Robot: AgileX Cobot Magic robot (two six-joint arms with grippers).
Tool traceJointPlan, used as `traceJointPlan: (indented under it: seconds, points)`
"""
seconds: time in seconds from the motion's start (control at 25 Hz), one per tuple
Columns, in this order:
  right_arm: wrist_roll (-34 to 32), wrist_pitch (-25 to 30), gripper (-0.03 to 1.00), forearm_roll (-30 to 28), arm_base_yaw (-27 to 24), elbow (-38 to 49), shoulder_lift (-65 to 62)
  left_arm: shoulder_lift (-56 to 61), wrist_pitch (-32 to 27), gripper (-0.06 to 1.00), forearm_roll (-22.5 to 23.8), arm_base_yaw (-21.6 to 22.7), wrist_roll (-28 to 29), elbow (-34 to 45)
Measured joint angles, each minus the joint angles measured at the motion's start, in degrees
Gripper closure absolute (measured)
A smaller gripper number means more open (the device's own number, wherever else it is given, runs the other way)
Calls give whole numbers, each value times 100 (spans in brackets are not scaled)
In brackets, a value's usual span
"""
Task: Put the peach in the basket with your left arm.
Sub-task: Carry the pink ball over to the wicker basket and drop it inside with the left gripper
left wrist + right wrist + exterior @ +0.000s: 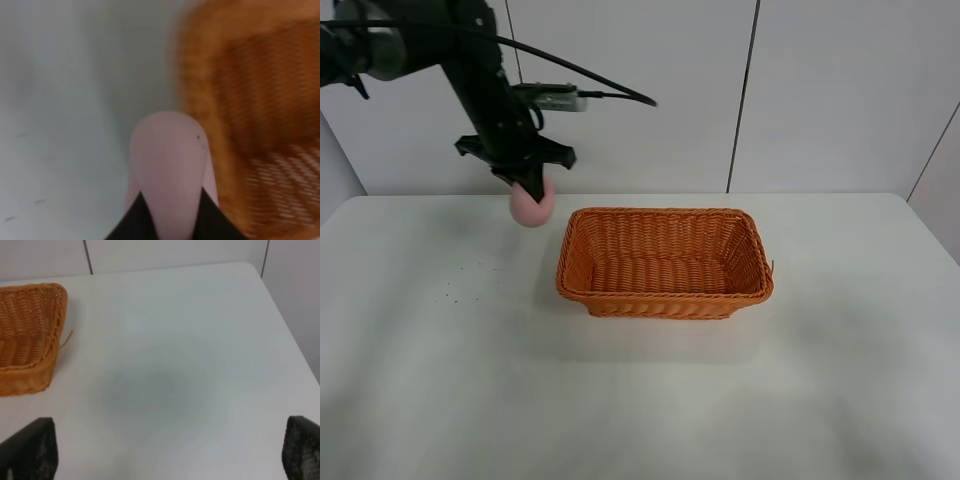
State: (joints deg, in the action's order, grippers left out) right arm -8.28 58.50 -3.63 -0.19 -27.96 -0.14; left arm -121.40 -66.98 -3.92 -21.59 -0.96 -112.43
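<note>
The robot's left gripper will release the peach on the bottom of the basket, close to the basket's near side (642,278), about halfway along it.
My left gripper (530,188) is shut on the pale pink peach (533,207) and holds it in the air just left of the orange wicker basket (665,262), above the table's far left part. In the left wrist view the peach (169,165) sits between the two black fingers (131,225), with the blurred basket (260,115) close beside it. The basket is empty. My right gripper (170,452) is open over bare table, well to the right of the basket (27,335); the arm itself does not show in the exterior high view.
The white table (440,380) carries only the basket. A white panelled wall (820,90) stands behind it. The table's right edge (287,325) shows in the right wrist view.
</note>
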Motion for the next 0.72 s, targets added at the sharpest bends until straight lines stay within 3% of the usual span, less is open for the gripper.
traceJointPlan:
  seconds: [0.16,0.32,0.72]
  points:
    - [0,0,27,0,0,0,0,-328,0,79,-22,-808,6,-389]
    - [0,0,27,0,0,0,0,-1121,0,79,-46,-1272,6,-992]
    - [0,0,27,0,0,0,0,-2106,302,79,11,-1432,-302,-1243]
